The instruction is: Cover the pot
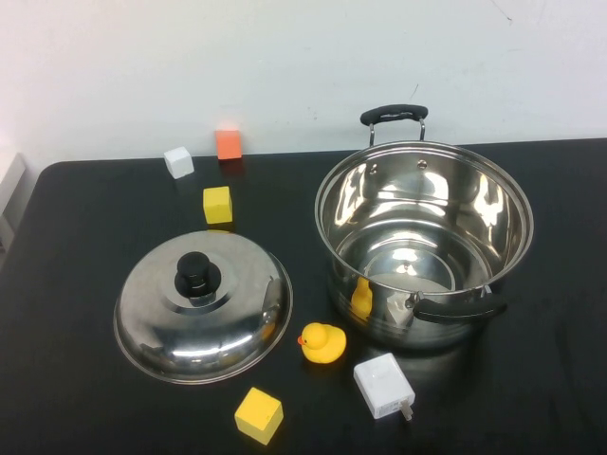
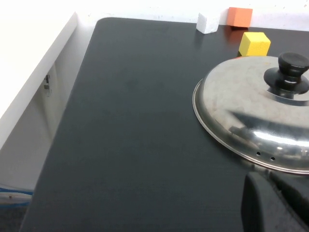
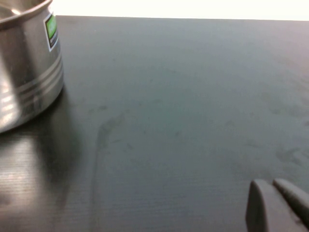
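The lid has to be lifted onto the pot. My left gripper goes to the lid's black knob (image 1: 196, 272) (image 2: 291, 71) next and closes there.
The large shiny steel pot (image 1: 424, 242) with black loop handles stands open and empty at the right of the black table; its wall also shows in the right wrist view (image 3: 26, 63). The domed steel lid (image 1: 203, 305) with a black knob (image 1: 197, 276) lies on the table at the left, apart from the pot, and also shows in the left wrist view (image 2: 256, 111). Neither arm shows in the high view. My left gripper (image 2: 268, 176) is shut and empty just short of the lid's rim. My right gripper (image 3: 270, 183) is shut and empty over bare table, away from the pot.
A yellow duck (image 1: 322, 342), a white charger (image 1: 383, 386) and a yellow cube (image 1: 259, 414) lie in front, between lid and pot. A yellow cube (image 1: 217, 205), a white cube (image 1: 178, 161) and an orange cube (image 1: 228, 144) lie behind the lid. The table's left edge (image 2: 72, 96) is near.
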{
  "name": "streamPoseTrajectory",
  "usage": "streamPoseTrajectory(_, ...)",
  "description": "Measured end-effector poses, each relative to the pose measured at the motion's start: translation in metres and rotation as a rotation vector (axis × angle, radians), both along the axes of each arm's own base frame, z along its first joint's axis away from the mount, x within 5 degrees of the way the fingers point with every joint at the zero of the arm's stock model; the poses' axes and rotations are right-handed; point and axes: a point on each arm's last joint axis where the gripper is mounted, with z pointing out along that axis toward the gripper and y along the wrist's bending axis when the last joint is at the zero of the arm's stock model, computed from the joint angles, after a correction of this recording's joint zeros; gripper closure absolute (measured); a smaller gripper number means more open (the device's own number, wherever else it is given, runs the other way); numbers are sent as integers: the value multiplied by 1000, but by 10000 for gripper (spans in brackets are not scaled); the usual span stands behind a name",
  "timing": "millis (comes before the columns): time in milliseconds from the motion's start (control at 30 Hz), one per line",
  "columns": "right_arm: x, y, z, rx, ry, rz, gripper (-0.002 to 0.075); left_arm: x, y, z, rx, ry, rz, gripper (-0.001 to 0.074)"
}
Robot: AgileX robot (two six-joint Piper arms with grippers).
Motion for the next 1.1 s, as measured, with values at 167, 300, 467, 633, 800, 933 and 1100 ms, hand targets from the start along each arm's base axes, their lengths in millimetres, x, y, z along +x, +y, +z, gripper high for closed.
streamPoseTrajectory(167,0,0,0,0,0,0,728,0,0,0,4,0,0,738)
streamPoseTrajectory(300,0,0,0,0,0,0,728,0,1,0,26,0,2,738)
streamPoseTrajectory(467,0,0,0,0,0,0,728,0,1,0,21,-1,1,738)
streamPoseTrajectory(633,0,0,0,0,0,0,728,2,-1,7,-3,-83,-7,738)
streamPoseTrajectory(800,0,0,0,0,0,0,728,3,-2,28,-16,-317,-23,738)
streamPoseTrajectory(933,0,0,0,0,0,0,728,0,-3,48,-26,-544,-39,738)
streamPoseTrajectory(1100,0,0,0,0,0,0,728,-5,-4,62,-34,-707,-50,738)
